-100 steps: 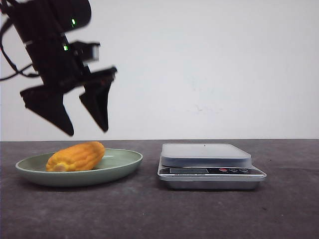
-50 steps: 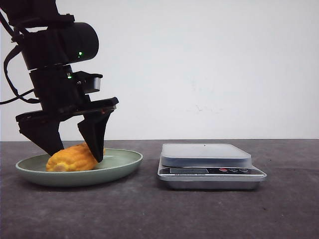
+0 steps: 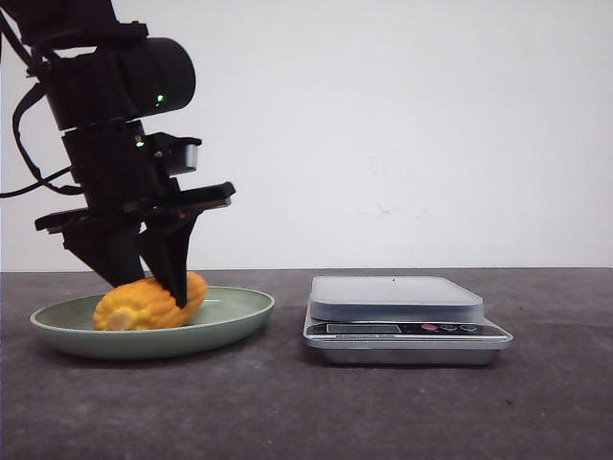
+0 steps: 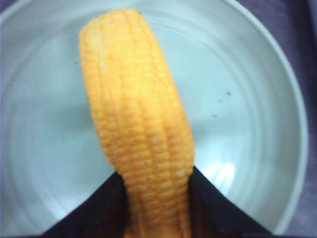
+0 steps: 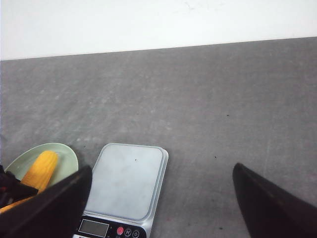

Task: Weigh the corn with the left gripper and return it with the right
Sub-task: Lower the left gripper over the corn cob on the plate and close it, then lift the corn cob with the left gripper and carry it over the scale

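Next, I release the corn from my left gripper on the scale's flat pale platform (image 3: 372,279), a little toward the pale green plate.
The corn (image 3: 144,305) lies on its side in the pale green plate (image 3: 230,316) at the left of the table. My left gripper (image 3: 153,292) has come straight down on it and is shut on the corn. In the left wrist view both black fingers (image 4: 99,213) press against the cob's (image 4: 136,124) sides, with the plate (image 4: 257,99) beneath. My right gripper (image 5: 162,168) hangs high above the table, open, with nothing between its fingers. It is out of the front view. From there I see the corn (image 5: 39,168) and plate (image 5: 67,156) far below.
A silver kitchen scale (image 3: 397,297) with a flat pale platform stands just right of the plate, display and buttons facing the front. In the right wrist view the scale (image 5: 126,181) lies under the open fingers. Grey tabletop stretches to the right, and a white wall stands behind.
My left gripper came down from above the plate onto the corn and its fingers closed in on the cob. The cob shifted slightly to the right.
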### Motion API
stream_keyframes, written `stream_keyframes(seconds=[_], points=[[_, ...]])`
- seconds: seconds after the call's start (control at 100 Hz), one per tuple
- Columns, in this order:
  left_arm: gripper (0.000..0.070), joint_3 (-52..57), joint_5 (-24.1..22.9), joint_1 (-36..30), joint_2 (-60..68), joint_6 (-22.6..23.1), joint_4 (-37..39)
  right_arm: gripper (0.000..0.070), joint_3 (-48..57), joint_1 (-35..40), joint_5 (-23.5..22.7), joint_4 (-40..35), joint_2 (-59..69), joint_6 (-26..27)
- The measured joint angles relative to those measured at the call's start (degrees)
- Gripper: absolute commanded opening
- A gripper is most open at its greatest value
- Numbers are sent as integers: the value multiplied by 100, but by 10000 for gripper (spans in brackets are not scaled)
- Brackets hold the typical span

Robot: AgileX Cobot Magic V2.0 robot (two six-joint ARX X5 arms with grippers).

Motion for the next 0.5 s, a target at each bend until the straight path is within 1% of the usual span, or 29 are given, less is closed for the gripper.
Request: stream_keyframes(seconds=[0.12,0.22,0.32,0.5], points=[[3,37,-50,-197,-525,-46,-4,575,0,0,0,-9,0,0],[3,341,-57,-271,-820,-118,-83,575,0,0,0,-15,-2,0],[3,785,-72,-422,-857,-149,-201,575,0,0,0,-44,-4,0],[4,1644,-63,-892,-769,-273,-278,575,0,0,0,-173,-4,0]])
